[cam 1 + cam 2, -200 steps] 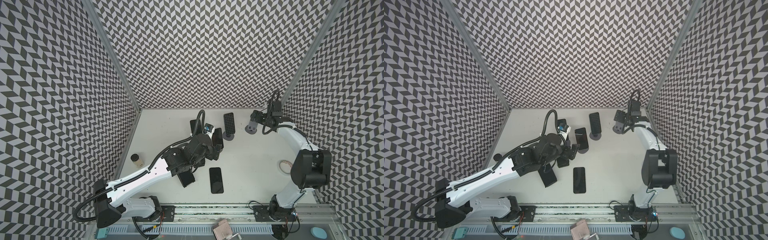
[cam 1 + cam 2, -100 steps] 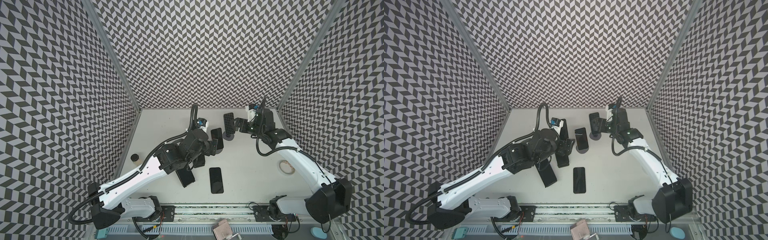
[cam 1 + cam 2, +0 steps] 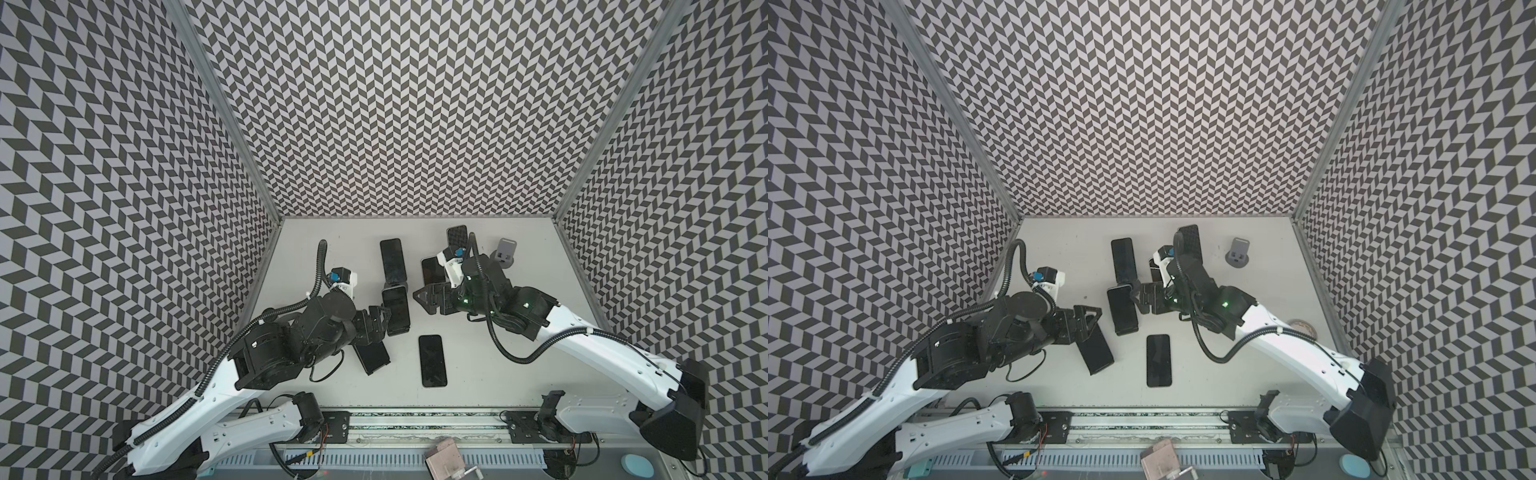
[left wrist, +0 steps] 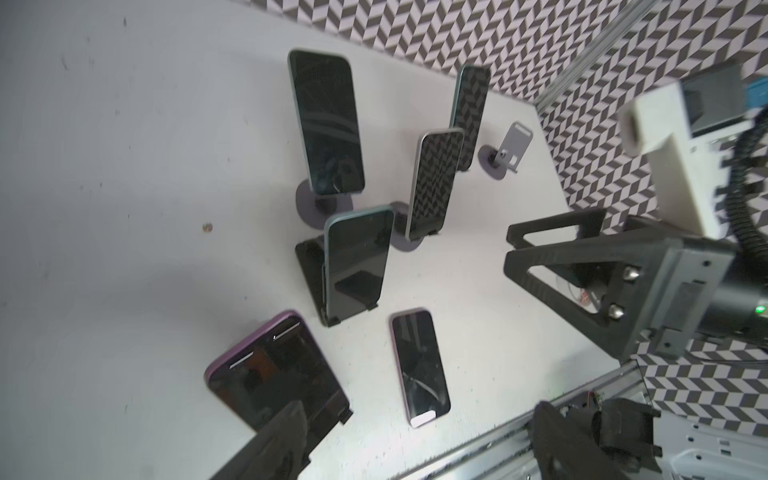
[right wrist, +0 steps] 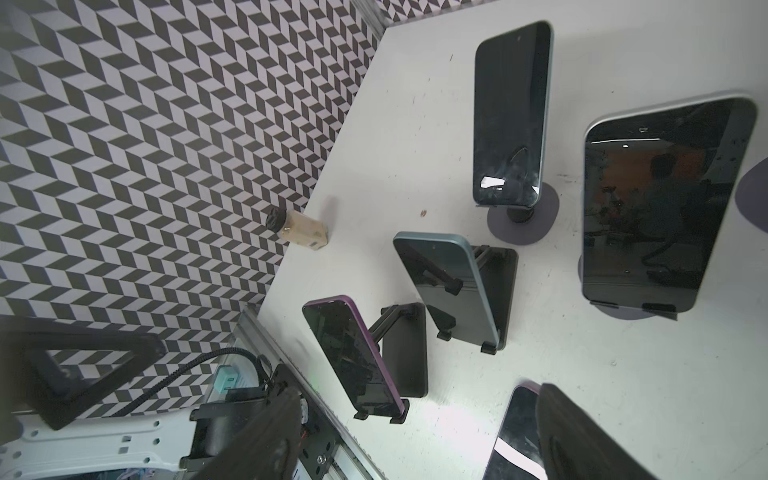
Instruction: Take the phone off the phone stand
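Next, my right gripper will go to the purple phone's long sides (image 3: 370, 350) (image 5: 357, 356), near the middle, and close there to take it off its black stand.
Several dark phones lean on stands mid-table. A teal phone (image 3: 397, 309) (image 4: 357, 262) (image 5: 449, 286) is on a black stand, and a purple phone (image 3: 372, 353) (image 4: 274, 370) (image 5: 353, 353) is on another. Two more phones (image 3: 392, 259) (image 3: 432, 270) stand on round bases behind. My left gripper (image 3: 385, 319) (image 3: 1090, 320) (image 4: 415, 449) hovers open and empty by the teal and purple phones. My right gripper (image 3: 422, 297) (image 3: 1138, 297) (image 5: 415, 440) hangs open and empty on the teal phone's other side.
One phone (image 3: 432, 360) (image 4: 419, 365) lies flat near the front edge. An empty grey stand (image 3: 505, 254) sits at the back right, with a patterned phone (image 3: 457, 237) beside it. A small bottle (image 5: 301, 228) stands by the left wall. Patterned walls enclose the white table (image 3: 519, 374).
My right arm has swung from the empty grey stand at the back right in to the middle, beside the teal phone. My left gripper has drawn slightly back toward the front.
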Tool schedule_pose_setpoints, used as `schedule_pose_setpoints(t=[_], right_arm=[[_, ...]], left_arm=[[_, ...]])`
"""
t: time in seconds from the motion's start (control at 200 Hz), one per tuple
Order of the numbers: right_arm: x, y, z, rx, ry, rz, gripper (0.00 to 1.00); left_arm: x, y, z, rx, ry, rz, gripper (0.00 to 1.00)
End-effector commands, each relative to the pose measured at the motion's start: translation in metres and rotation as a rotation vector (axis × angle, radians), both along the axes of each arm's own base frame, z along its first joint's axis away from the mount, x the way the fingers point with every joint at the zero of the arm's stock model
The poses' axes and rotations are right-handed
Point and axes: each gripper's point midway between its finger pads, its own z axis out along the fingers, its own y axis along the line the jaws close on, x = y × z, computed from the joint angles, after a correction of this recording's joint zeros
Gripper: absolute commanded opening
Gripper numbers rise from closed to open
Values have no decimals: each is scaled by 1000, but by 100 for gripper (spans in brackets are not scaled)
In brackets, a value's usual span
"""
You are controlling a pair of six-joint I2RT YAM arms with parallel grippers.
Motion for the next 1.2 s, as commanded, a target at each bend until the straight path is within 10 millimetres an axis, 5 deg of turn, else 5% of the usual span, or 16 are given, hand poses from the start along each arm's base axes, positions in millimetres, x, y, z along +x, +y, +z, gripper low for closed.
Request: schedule_pose_setpoints(t=[0.0, 0.3, 0.491, 0.821, 1.197], right_arm=[[-18, 24, -3, 14, 12, -11, 86], [-66, 102, -37, -75, -23, 112, 89], [-77, 132, -49, -80, -35, 143, 92], [-71, 130, -62, -136, -69, 118, 96], [-63, 143, -79, -175, -90, 113, 99]], left_arm=[[-20, 20, -30, 47, 138, 37, 86], [-56, 59, -62, 67, 277, 72, 86], [-61, 64, -44, 6, 225, 30, 88], [-64, 81, -72, -73, 281, 181, 87], [-43, 92, -51, -42, 174, 268, 90]])
